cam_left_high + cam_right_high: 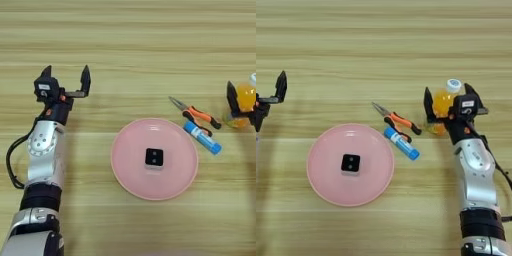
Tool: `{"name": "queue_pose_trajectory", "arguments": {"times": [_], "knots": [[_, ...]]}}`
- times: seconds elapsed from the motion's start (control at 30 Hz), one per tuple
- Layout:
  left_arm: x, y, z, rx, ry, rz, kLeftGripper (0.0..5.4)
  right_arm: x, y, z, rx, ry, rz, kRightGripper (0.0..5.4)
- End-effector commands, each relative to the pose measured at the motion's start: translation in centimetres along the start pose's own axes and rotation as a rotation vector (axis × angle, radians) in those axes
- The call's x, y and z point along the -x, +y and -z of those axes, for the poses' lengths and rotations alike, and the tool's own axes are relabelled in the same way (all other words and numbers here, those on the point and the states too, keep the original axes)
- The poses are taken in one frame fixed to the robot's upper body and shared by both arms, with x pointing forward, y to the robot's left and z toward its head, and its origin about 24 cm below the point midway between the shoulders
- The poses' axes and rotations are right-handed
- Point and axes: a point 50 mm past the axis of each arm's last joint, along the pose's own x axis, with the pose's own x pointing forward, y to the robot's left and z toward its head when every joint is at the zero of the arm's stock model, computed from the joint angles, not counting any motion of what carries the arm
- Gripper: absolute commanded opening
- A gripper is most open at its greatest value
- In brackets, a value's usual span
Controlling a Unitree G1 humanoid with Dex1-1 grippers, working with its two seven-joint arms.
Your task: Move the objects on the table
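The robot's right gripper needs to next move to the blue tube's near end (214, 147), the one away from the pliers, and close there.
An orange-drink bottle (442, 104) with a white cap stands at the right of the table (128, 40). My right gripper (449, 98) is open, with one black finger on each side of the bottle. A black cube (154, 157) with pale dots lies in the middle of a pink plate (125, 170). To the right of the plate lies a blue tube (202, 138) with a white label. My left gripper (67, 72) is open at the left of the table, away from every object, with nothing between its fingers.
Orange-handled pliers (196, 111) lie just behind the blue tube, between the plate and the bottle. Bare wood spreads across the far half of the table and between the left arm and the plate.
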Motion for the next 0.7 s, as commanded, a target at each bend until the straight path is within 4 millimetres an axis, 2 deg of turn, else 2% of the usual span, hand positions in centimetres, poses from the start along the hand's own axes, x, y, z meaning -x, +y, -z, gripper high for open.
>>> {"name": "queue_pose_trajectory", "arguments": {"times": [0.03,0.43,0.57,0.7], "knots": [[-0.3,0.0,-0.4,-0.009,-0.013,0.007,5.40,-0.4,-0.1,-1.5,0.009,-0.075,0.004,5.37],[-0.4,-0.2,-0.3,-0.007,-0.010,0.010,5.40,-1.3,0.1,-6.2,0.074,-0.281,-0.028,5.37],[-0.4,-0.3,-0.3,-0.009,-0.013,0.015,5.40,-1.3,0.9,-8.1,0.079,-0.355,-0.074,5.37],[-0.4,-0.4,-0.4,-0.011,-0.015,0.018,5.40,-0.9,2.0,-8.9,0.073,-0.385,-0.142,5.37]]}}
